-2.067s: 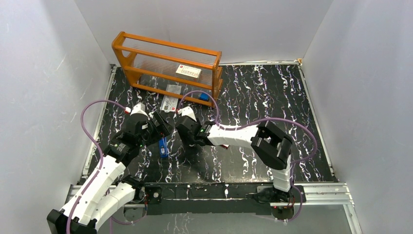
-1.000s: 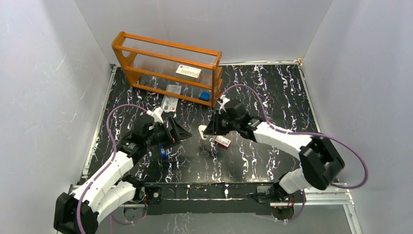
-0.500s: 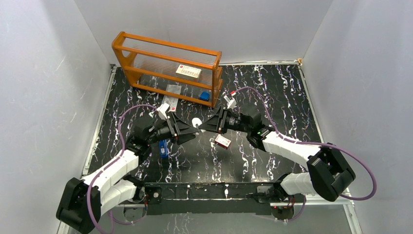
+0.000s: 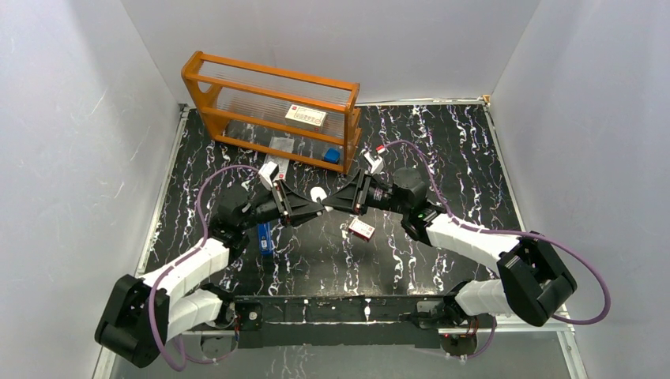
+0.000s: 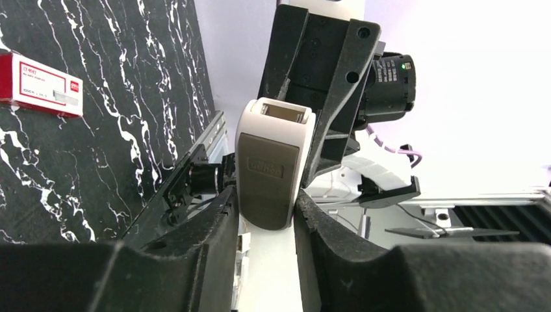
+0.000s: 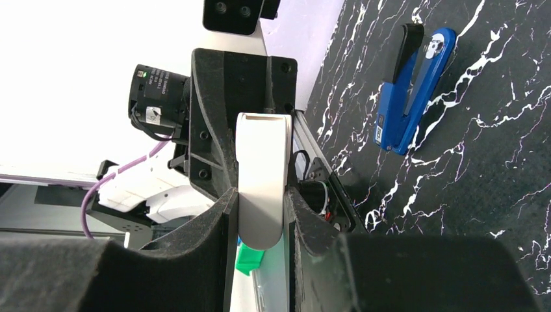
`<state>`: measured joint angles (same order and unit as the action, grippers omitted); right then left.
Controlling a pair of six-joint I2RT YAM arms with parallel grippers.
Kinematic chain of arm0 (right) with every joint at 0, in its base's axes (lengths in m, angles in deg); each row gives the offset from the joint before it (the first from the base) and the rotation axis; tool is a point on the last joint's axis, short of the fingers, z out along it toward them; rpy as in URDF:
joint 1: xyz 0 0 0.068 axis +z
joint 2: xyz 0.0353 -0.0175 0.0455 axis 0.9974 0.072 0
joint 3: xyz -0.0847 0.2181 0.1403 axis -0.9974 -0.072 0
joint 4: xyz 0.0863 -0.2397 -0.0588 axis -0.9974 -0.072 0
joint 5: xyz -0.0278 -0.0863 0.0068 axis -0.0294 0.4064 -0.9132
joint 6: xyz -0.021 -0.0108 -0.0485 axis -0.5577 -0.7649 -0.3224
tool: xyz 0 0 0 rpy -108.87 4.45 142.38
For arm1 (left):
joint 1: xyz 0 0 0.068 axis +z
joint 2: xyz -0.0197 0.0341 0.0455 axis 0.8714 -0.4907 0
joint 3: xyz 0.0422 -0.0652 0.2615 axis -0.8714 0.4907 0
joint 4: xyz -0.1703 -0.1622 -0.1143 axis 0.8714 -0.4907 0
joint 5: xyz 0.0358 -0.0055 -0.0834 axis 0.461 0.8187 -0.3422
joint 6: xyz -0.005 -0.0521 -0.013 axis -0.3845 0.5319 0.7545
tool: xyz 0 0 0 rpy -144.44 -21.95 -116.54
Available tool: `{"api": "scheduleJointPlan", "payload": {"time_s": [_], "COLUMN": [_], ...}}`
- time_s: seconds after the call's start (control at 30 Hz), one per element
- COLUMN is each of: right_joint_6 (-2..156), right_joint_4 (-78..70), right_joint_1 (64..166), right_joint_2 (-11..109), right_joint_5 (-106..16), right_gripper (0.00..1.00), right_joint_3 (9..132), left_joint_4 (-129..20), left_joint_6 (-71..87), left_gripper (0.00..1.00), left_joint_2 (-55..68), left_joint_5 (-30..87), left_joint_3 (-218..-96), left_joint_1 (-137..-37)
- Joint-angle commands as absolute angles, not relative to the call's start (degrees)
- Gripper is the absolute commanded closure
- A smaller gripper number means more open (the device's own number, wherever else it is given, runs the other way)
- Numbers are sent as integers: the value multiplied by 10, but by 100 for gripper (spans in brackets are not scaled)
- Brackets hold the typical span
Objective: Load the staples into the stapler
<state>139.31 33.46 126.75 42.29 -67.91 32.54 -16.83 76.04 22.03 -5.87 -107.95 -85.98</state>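
My right gripper should put the small white object down on the table (image 4: 299, 214) between the blue stapler and the staple box.
A small white object with a grey face (image 4: 318, 195) hangs in mid-air over the table's middle, held from both sides. My left gripper (image 4: 313, 208) is shut on its rounded end (image 5: 269, 162), both fingers touching it. My right gripper (image 4: 332, 200) is shut on the same end (image 6: 261, 175). The blue stapler (image 4: 265, 237) lies on the table under my left arm and shows in the right wrist view (image 6: 416, 84). A red-and-white staple box (image 4: 362, 229) lies on the table below my right gripper (image 6: 260, 214), also seen from the left gripper (image 5: 266, 208) as the box (image 5: 40, 84). The staples themselves are hidden.
An orange wooden rack (image 4: 269, 103) stands at the back left with a white label card (image 4: 305, 116) on it. Small packets (image 4: 276, 162) and a blue item (image 4: 331, 156) lie in front of the rack. The table is black marble-patterned (image 4: 442, 158).
My left gripper reached toward the right gripper and closed its open fingers on the white object. The right gripper closed on the object and lifted it. The red box stayed put.
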Motion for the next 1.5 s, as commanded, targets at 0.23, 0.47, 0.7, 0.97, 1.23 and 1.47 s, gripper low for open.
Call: {"api": "scheduleJointPlan", "payload": {"time_s": [0.23, 0.47, 0.7, 0.97, 1.23, 1.47], "right_joint_6": [1388, 1230, 1111, 996, 903, 878], "right_joint_4": [307, 120, 0, -151, -251, -288], "right_joint_1": [1229, 1178, 1178, 1176, 1177, 1177], "right_joint_2": [384, 392, 436, 477, 504, 525], "right_joint_5": [-748, -863, -895, -903, -921, -922], "right_gripper": [74, 73, 72, 72, 71, 70], "right_joint_3": [331, 406, 483, 541, 588, 596], "left_joint_4": [-98, -206, -391, -528, -580, -595], "left_joint_6": [760, 658, 519, 385, 323, 309], "left_gripper": [100, 100, 100, 96, 88, 47], "left_joint_2": [213, 233, 215, 190, 172, 182], "left_joint_5": [-136, -231, -264, -280, -291, -264], "left_joint_3": [-1056, -1082, -1153, -1183, -1202, -1198], "left_joint_1": [-815, -783, -783, -783, -783, -783]}}
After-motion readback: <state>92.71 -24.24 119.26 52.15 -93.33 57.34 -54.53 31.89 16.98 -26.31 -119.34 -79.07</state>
